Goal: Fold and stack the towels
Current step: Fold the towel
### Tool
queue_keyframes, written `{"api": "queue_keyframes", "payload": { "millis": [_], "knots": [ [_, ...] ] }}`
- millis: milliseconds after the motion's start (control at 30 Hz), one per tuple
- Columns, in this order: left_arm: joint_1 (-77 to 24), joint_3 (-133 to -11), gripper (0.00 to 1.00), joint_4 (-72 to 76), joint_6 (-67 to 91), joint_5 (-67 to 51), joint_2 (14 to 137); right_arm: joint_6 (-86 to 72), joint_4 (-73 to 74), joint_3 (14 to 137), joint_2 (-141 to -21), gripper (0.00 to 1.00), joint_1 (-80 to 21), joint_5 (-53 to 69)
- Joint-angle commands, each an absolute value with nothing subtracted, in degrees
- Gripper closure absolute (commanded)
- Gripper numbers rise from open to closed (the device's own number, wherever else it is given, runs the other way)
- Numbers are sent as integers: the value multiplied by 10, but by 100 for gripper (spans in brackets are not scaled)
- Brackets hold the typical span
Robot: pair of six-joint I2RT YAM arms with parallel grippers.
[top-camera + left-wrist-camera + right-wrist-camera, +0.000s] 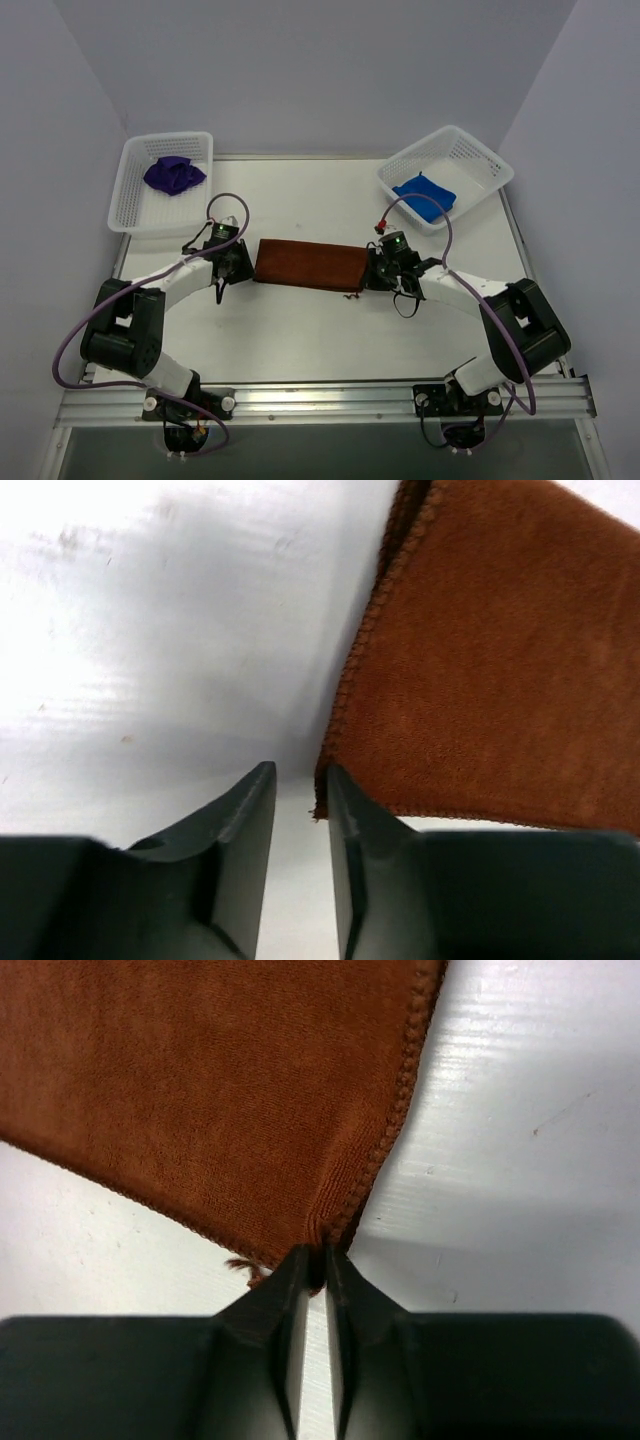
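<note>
Only the rust-brown towel's corner is inside my left gripper's narrow gap; it should open and take the short edge farther in before folding point(345, 692).
A rust-brown towel point(308, 264) lies folded into a long strip at the middle of the table. My left gripper point(237, 262) is at its left end. In the left wrist view the left gripper point(300, 772) is open by a narrow gap with only the rust-brown towel's corner between the fingers, and the corner lies just beside the right finger. My right gripper point(374, 270) is at the strip's right end. In the right wrist view the right gripper point(314, 1256) is shut on the corner of the rust-brown towel point(200, 1090). A dark purple towel point(174, 175) and a bright blue towel point(424, 195) lie in baskets.
A white mesh basket point(135, 205) stands at the back left and holds the purple towel. Another white mesh basket point(470, 150) stands at the back right with the blue towel in it. The white table point(300, 330) ends at a metal rail near the arm bases.
</note>
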State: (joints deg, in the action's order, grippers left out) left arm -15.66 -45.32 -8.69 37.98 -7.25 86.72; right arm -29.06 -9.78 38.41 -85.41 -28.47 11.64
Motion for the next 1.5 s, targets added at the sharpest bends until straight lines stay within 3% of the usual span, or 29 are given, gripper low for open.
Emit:
{"api": "queue_keyframes", "payload": {
  "millis": [0,33,100,167,233,300,367,400,433,700,767,833,1033,1067,1167,1233,1467],
  "knots": [
    [-159,-454,73,-137,374,-44,827,-304,-112,368,-863,87,-292,119],
    [-159,-451,69,-143,372,-41,814,-304,-114,365,-859,82,-294,119],
    [-159,-449,52,-155,367,-35,798,-303,-109,362,-853,73,-295,120],
    [-159,-451,28,-162,364,-33,776,-301,-96,364,-836,59,-296,120],
    [-159,-460,19,-163,355,-33,765,-296,-82,367,-812,58,-296,116],
    [-159,-470,6,-168,348,-34,765,-293,-72,371,-786,49,-296,110],
    [-158,-484,6,-165,343,-35,774,-287,-60,378,-769,35,-297,97],
    [-159,-489,6,-161,335,-40,789,-284,-51,382,-756,14,-297,91],
    [-159,-494,6,-159,331,-40,799,-284,-46,382,-751,0,-297,84],
    [-163,-572,6,-155,302,-55,916,-283,-29,406,-751,0,-297,40],
    [-165,-580,0,-156,301,-53,932,-284,-33,409,-755,0,-297,40],
    [-170,-585,16,-155,301,-49,949,-283,-34,411,-759,0,-297,37],
    [-196,-592,41,-159,300,-16,985,-287,-25,422,-779,0,-297,11],
    [-199,-593,53,-160,302,-9,990,-287,-25,423,-780,0,-297,9],
    [-200,-597,72,-164,308,-5,1003,-289,-24,424,-784,0,-296,2],
    [-200,-600,96,-172,310,10,1005,-290,-26,425,-789,0,-297,2],
    [-199,-584,98,-200,307,48,955,-294,-51,429,-823,0,-297,6]
  ]
}}
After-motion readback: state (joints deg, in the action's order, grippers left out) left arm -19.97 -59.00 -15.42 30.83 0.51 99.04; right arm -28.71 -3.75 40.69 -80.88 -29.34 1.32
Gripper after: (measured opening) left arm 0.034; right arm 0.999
